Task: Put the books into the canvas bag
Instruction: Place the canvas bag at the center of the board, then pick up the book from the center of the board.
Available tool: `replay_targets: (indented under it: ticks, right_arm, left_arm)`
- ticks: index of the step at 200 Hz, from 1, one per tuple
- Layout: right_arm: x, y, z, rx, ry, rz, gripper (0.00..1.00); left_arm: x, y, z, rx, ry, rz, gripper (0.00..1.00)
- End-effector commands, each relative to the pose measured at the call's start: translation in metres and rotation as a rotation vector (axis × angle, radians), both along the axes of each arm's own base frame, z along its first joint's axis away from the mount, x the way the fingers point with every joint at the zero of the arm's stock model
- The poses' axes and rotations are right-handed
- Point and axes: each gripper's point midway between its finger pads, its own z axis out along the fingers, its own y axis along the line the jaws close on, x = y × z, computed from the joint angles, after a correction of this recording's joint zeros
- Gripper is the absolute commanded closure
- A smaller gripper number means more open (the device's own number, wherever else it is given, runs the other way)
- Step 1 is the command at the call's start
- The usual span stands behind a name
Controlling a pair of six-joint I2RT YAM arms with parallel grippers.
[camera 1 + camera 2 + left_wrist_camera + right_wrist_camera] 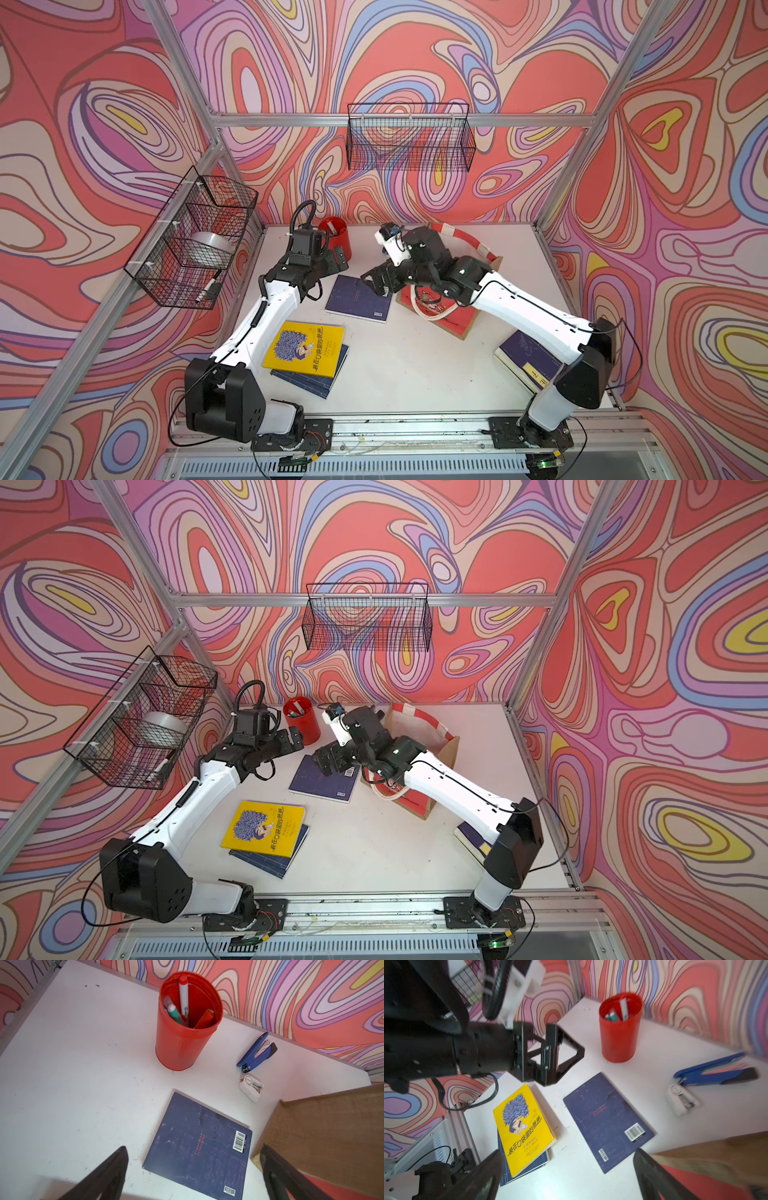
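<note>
Next, my right gripper needs to grab the middle navy book by its small-barcode corner (382, 316) (604, 1162), the near one beside the canvas bag.
A navy book (358, 298) (199, 1147) lies flat, back cover up, in the middle of the table. Nearer the front, a yellow book (305, 346) (525, 1126) rests on another navy book (309, 380). A third navy book (525, 359) with a yellow label lies under my right arm. The canvas bag (449, 320) (332, 1136) stands right of the middle book, mostly hidden by my right arm. My left gripper (337, 259) (194, 1147) is open and empty above that book's far left. My right gripper (376, 282) (568, 1151) is open and empty over its corner beside the bag.
A red pen cup (336, 241) stands at the back behind my left gripper. A blue stapler (257, 1051) and a small white device (250, 1087) lie between cup and bag. Wire baskets hang on the back wall (409, 139) and the left wall (195, 241).
</note>
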Motion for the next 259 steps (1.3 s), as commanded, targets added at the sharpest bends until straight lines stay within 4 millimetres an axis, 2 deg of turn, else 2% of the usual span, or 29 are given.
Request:
replay_targets:
  ticks: [1,35,57,92,112,120,171,202,259]
  right_arm:
    - [0.006,0.009,-0.068,-0.014,0.18,-0.074,0.02]
    - [0.007,0.002,-0.141,-0.083,0.31,-0.174,0.02]
    - [0.001,0.002,-0.175,-0.104,0.39,-0.186,0.02]
    - [0.002,-0.01,-0.208,-0.137,0.425,-0.266,0.02]
    - [0.005,-0.013,-0.227,-0.156,0.445,-0.292,0.02]
    - [0.006,-0.015,-0.234,-0.163,0.455,-0.304,0.02]
    - [0.019,-0.015,-0.249,-0.134,0.462,-0.333,0.02]
    - [0.028,-0.02,-0.257,-0.122,0.475,-0.363,0.02]
    - [0.038,-0.013,-0.253,-0.079,0.464,-0.346,0.01]
  left_arm:
    - [0.004,0.002,-0.028,-0.1,0.077,0.011,0.0]
    - [0.013,0.002,-0.055,-0.128,0.127,0.02,0.0]
    - [0.018,-0.002,-0.078,-0.151,0.169,0.014,0.0]
    - [0.027,-0.006,-0.102,-0.185,0.198,0.022,0.0]
    - [0.023,-0.007,-0.116,-0.203,0.233,0.028,0.0]
    - [0.027,-0.008,-0.115,-0.208,0.209,0.024,0.0]
    - [0.021,-0.009,-0.137,-0.209,0.266,0.024,0.0]
    - [0.014,-0.003,-0.149,-0.188,0.289,0.057,0.0]
    - [0.006,-0.01,-0.169,-0.246,0.334,0.061,0.0]
